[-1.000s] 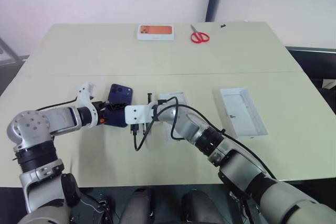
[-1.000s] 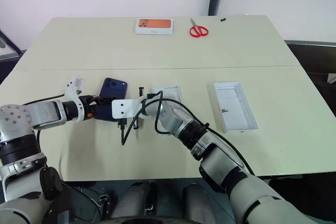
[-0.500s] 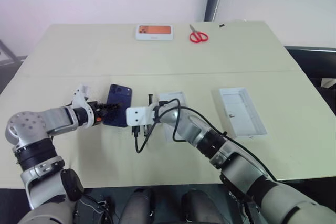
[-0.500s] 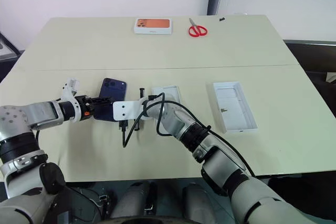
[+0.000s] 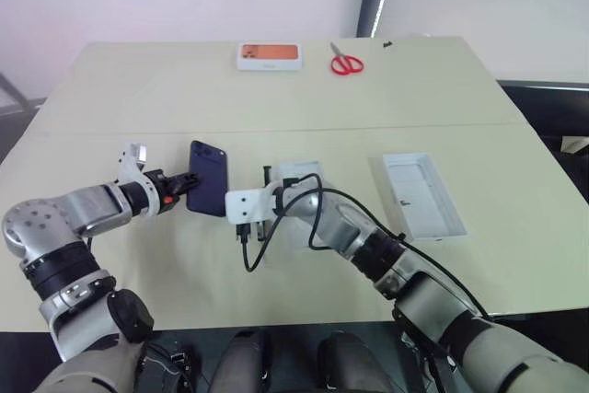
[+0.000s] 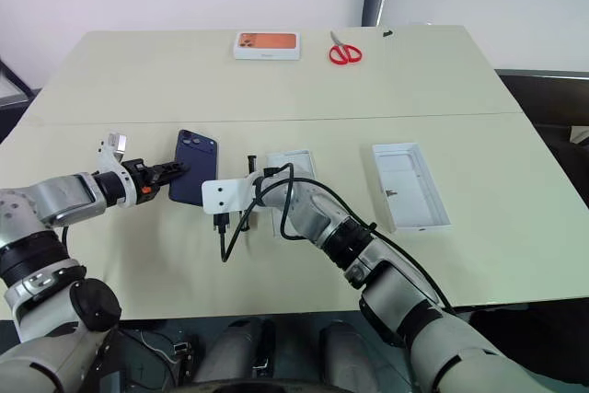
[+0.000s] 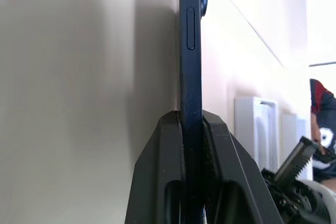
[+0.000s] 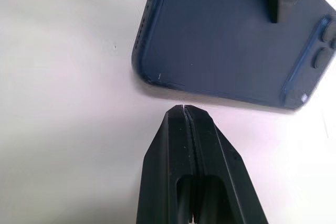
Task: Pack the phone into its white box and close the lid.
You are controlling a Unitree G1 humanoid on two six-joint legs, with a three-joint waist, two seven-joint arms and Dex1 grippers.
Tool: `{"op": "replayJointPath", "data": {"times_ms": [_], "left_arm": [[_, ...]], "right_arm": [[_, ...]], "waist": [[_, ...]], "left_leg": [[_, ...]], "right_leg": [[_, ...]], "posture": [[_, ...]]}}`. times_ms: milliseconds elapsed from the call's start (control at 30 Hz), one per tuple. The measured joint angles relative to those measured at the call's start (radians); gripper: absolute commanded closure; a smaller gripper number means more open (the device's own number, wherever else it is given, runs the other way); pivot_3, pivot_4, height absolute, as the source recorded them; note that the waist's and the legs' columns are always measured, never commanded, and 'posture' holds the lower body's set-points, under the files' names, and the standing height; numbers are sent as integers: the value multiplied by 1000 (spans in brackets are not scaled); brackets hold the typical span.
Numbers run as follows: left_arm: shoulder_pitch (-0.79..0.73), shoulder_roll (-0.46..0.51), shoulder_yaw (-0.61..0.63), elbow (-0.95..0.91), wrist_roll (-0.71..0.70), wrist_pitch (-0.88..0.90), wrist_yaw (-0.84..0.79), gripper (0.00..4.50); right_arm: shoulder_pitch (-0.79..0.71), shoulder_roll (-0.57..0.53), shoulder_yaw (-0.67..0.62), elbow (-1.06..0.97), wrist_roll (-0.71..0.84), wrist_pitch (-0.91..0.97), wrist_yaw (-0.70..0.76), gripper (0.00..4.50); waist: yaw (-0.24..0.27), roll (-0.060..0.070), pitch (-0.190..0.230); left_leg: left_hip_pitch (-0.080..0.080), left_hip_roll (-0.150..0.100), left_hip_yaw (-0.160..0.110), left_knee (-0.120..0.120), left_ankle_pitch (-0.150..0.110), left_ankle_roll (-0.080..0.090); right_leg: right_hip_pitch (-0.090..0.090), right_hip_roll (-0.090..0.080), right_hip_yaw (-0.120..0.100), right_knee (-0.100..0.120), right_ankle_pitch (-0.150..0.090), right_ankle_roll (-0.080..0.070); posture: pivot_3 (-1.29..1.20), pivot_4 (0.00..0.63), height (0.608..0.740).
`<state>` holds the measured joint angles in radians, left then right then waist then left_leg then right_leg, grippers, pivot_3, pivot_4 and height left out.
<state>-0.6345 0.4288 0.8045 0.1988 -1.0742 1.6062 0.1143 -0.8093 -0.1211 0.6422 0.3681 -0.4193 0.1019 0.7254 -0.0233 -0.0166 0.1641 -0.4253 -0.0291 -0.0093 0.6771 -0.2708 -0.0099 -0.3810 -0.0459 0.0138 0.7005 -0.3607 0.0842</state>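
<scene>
The robot's left gripper will release the phone inside the shallow white box half (image 5: pixel 302 200) (image 7: pixel 264 132) nearest to the right gripper.
The dark navy phone (image 5: pixel 210 190) is held nearly flat just above the left middle of the table, back and camera cluster facing me. My left gripper (image 5: pixel 190 183) is shut on its left edge. The left wrist view shows both fingers (image 7: pixel 157 171) clamped on the thin phone (image 7: pixel 190 51). My right gripper (image 8: pixel 184 109) is shut and empty, its tip just short of the phone's lower end. One shallow white box half (image 5: pixel 302 172) lies partly behind my right arm. Another (image 5: pixel 421 198) lies open side up further right. I cannot tell which is the lid.
At the table's far edge lie a white box with an orange-printed top (image 5: pixel 271 55) and red scissors (image 5: pixel 349 63). A black cable (image 5: pixel 253 250) loops from my right wrist over the table near the phone.
My left gripper has shut on the phone's left edge and rolled, lifting the phone just off the table, still nearly flat. The right gripper stays shut beside it.
</scene>
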Motion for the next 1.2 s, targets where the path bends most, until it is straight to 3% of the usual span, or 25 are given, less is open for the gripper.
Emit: {"op": "replayJointPath", "data": {"times_ms": [267,467,633,767,900,1200], "left_arm": [[-39,-50,17,3,-121,0,78,4466],[-108,-222,19,-91,-256,-75,212,4466],[-102,-384,-85,-111,-392,-173,416,4466],[-22,-478,-245,-129,-538,-267,609,4466],[46,-436,-395,-144,-644,-324,706,4466],[104,-296,-586,-220,-806,-493,761,4466]], "right_arm": [[64,-140,-87,-277,58,89,125,4500],[126,-305,-238,-580,259,230,313,4500],[166,-435,-330,-617,335,275,364,4500],[189,-521,-382,-565,346,274,352,4500],[203,-553,-399,-547,348,271,339,4500],[204,-566,-399,-524,356,258,319,4500]], "waist": [[12,-2,1],[14,-3,2],[13,-4,2],[11,-5,2],[6,-5,2],[19,-4,2]], "left_leg": [[-1,0,0,1,0,0],[-2,0,-1,1,0,0],[-1,0,-1,1,0,0],[-1,0,0,1,0,0],[-1,1,0,1,0,0],[-1,1,0,3,0,0]], "right_leg": [[1,0,0,-1,0,0],[5,0,-1,-2,0,0],[6,0,0,-4,0,0],[6,0,0,-4,0,0],[6,1,1,-4,0,0],[8,1,1,-6,0,0]], "posture": [[0,150,740],[0,150,740],[0,150,740],[0,150,740],[0,150,740],[0,150,740]]}}
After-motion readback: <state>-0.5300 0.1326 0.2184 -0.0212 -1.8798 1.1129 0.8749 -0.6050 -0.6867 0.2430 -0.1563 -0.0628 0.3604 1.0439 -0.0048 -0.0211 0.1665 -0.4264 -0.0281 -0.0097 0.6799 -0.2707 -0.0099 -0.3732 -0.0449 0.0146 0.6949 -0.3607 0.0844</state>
